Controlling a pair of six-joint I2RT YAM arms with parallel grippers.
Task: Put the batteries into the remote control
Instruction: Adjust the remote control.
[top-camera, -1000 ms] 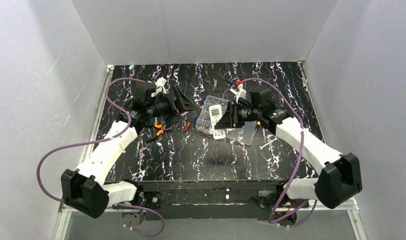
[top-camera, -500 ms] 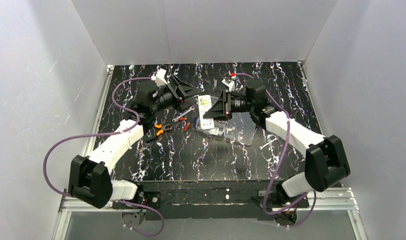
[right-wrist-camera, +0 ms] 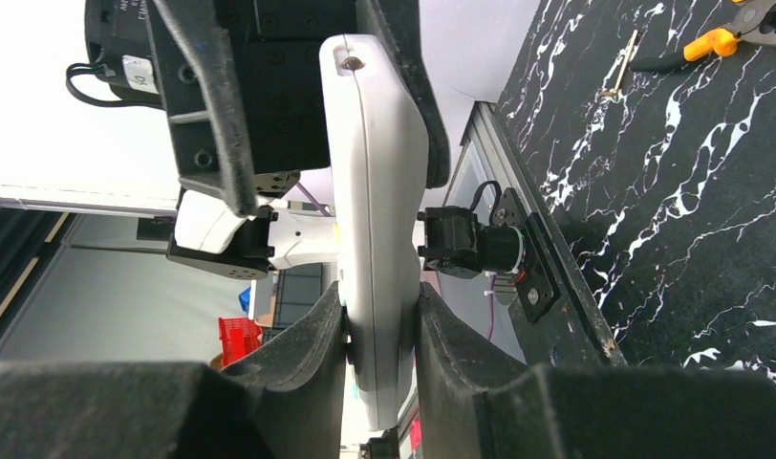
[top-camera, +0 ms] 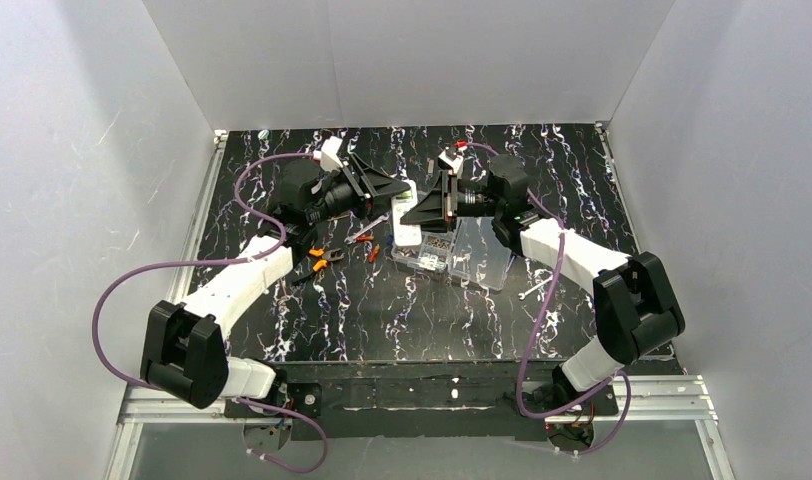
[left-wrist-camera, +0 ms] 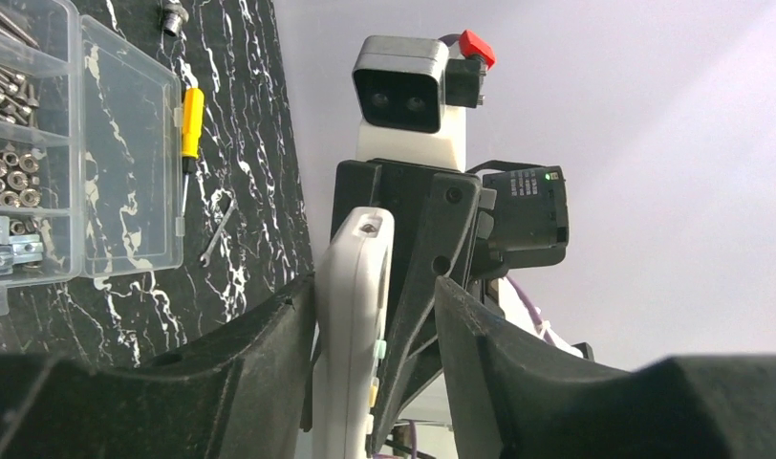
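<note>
I can see my right gripper's fingers span the remote control's middle and crowd my left gripper, so I need to steady it with my left gripper while my right gripper retakes the remote control's lower end (top-camera: pixel 407 237).
The remote control (top-camera: pixel 407 225) is a slim white bar held in the air over the table's middle, upright and edge-on in both wrist views. My right gripper (top-camera: pixel 414 212) (right-wrist-camera: pixel 382 306) is shut on its lower end, both pads pressed to the remote control (right-wrist-camera: pixel 375 191). My left gripper (top-camera: pixel 400 192) (left-wrist-camera: pixel 375 306) straddles the other end of the remote control (left-wrist-camera: pixel 351 316). One left finger (left-wrist-camera: pixel 269 344) lies against it. The other (left-wrist-camera: pixel 499 344) stands off, with a right-gripper finger in the gap. No batteries show.
A clear plastic compartment box (top-camera: pixel 467 255) (left-wrist-camera: pixel 69 143) of small hardware lies open just below the grippers. Orange-handled pliers (top-camera: pixel 322 262) lie to its left. A yellow screwdriver (left-wrist-camera: pixel 190 110) and a small wrench (top-camera: pixel 532 290) also lie on the black marbled table. White walls enclose three sides.
The right gripper carried the remote up and left, off the box. The left gripper swung in toward it and its jaws narrowed around the remote's free end.
</note>
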